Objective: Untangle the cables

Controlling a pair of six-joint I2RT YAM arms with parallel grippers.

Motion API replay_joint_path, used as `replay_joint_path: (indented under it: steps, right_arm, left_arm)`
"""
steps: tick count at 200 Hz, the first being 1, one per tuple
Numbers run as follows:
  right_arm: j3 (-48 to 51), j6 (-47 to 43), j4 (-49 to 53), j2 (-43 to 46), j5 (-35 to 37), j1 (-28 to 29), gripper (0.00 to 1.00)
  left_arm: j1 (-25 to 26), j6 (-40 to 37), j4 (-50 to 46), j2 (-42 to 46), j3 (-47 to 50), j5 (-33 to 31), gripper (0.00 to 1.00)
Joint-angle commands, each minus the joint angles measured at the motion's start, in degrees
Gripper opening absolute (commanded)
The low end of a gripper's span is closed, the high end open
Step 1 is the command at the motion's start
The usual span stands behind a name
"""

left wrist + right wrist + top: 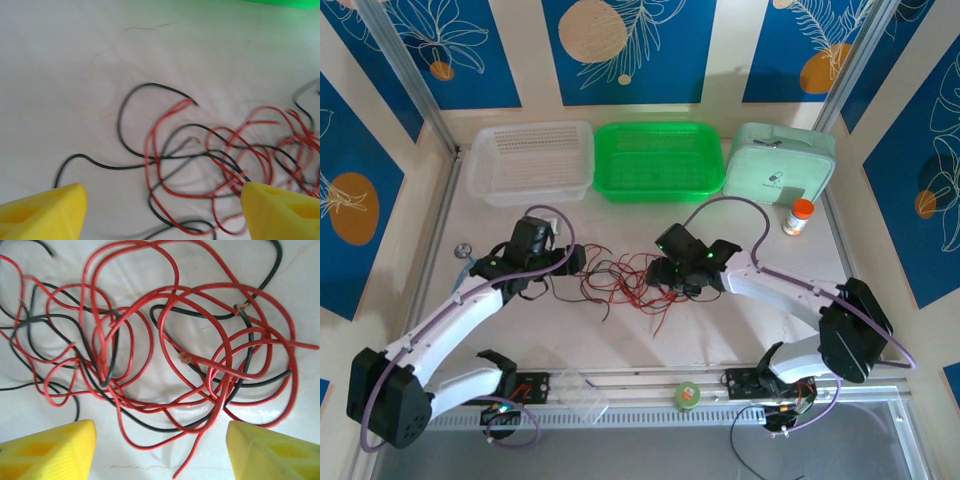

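Red and black wires cross tightly below my right gripper. I will grab the red loop at the tangle's right edge with it and pull that loop away.
The cables (620, 278) lie as a loose tangle of thin red and black wires on the white table, between my two grippers. My left gripper (568, 262) sits at the tangle's left edge and my right gripper (665, 275) at its right edge. In the left wrist view the left gripper (162, 215) is open, its yellow fingertips (45, 212) wide apart above the black and red wire loops (165, 157). In the right wrist view the right gripper (160, 450) is open over a dense bunch of red wires (165, 355), and a loose red end reaches down between the fingertips (272, 452).
At the back stand a clear basket (530, 160), a green basket (660, 160) and a mint case (780, 165). An orange-capped bottle (800, 216) stands at the right. A green tape roll (687, 396) and a clear plastic box (578, 395) lie near the front edge.
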State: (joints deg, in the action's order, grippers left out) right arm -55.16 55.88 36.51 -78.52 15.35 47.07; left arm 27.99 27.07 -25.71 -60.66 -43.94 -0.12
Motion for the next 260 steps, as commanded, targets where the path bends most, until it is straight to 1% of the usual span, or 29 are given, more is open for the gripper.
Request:
replay_joint_path:
  steps: [1, 16, 38, 69, 81, 97, 109, 130, 140, 147, 156, 165, 172, 177, 195, 202, 213, 224, 241, 260]
  right_arm:
    - [-4.2, -3.5, 8.5, -0.3, 4.5, 0.6, 0.74]
    - [-7.9, -7.4, 11.2, -3.0, 6.7, 0.3, 0.75]
    - [-13.0, -16.9, 13.5, -9.3, 8.3, -1.9, 0.73]
    - [-15.5, -30.3, 12.8, -17.6, 9.5, -5.9, 0.71]
    - [-15.2, -32.9, 11.9, -20.1, 8.5, -7.4, 0.71]
    - [-14.0, -33.5, 9.8, -22.6, 6.7, -8.2, 0.70]
    - [-12.7, -32.8, 7.4, -24.0, 4.6, -8.3, 0.71]
    - [-10.6, -29.6, 4.1, -25.8, 3.1, -8.3, 0.70]
    - [-9.7, -27.8, 3.2, -26.1, 3.1, -8.4, 0.66]
    - [-9.1, -26.5, 2.9, -26.1, 3.1, -8.5, 0.63]
    - [-8.3, -24.6, 2.9, -25.8, 3.8, -8.9, 0.54]
    - [-7.4, -22.5, 3.3, -25.0, 5.0, -9.4, 0.41]
    - [-6.6, -20.7, 3.8, -23.9, 6.0, -9.8, 0.32]
    - [-5.8, -19.4, 4.3, -22.9, 6.9, -10.2, 0.27]
    - [-2.1, -14.6, 4.9, -17.8, 8.7, -12.3, 0.16]
    - [-0.1, -12.7, 4.7, -15.6, 8.1, -13.5, 0.12]
    - [3.2, -10.1, 3.2, -11.7, 6.0, -15.4, 0.07]
    - [6.7, -7.3, 1.3, -8.0, 3.1, -16.8, 0.05]
    - [11.3, -3.3, -1.7, -2.8, -1.0, -17.2, 0.04]
    - [14.4, -0.9, -4.4, 1.0, -5.8, -16.3, 0.12]
  left_arm:
    - [3.6, 3.0, -5.1, -0.6, -1.6, 5.0, 0.83]
    - [6.4, 6.1, -3.1, -2.4, -0.8, 6.4, 0.84]
    - [9.8, 10.6, 2.8, -7.0, 1.3, 8.1, 0.84]
    - [13.6, 14.1, 8.4, -15.2, 1.0, 7.0, 0.82]
    - [14.7, 14.2, 9.3, -18.8, -0.2, 6.4, 0.82]
    - [16.1, 13.3, 8.4, -24.1, -3.3, 5.4, 0.82]
    - [17.1, 12.3, 6.5, -28.4, -6.2, 3.8, 0.82]
    - [18.0, 11.8, 3.9, -34.9, -9.8, -0.3, 0.80]
    - [17.9, 12.4, 3.6, -37.0, -10.4, -3.0, 0.79]
    - [17.9, 13.0, 2.4, -38.1, -10.9, -6.2, 0.77]
    - [17.7, 13.4, 0.0, -39.3, -11.6, -10.7, 0.72]
    - [17.3, 13.9, -2.7, -39.8, -12.1, -14.9, 0.66]
    - [16.8, 14.2, -4.5, -39.6, -11.9, -17.3, 0.62]
    - [16.1, 14.4, -5.3, -39.2, -11.5, -18.5, 0.61]
    - [13.1, 14.1, -6.4, -36.1, -8.5, -20.4, 0.59]
    - [11.7, 13.6, -6.3, -34.6, -7.0, -20.5, 0.59]
    - [9.5, 12.7, -5.9, -32.3, -4.9, -20.4, 0.59]
    - [7.5, 11.4, -5.3, -29.7, -3.1, -20.1, 0.60]
    - [5.2, 9.1, -4.6, -26.0, -1.6, -19.6, 0.62]
    - [4.1, 6.7, -4.3, -23.0, -1.8, -18.9, 0.64]
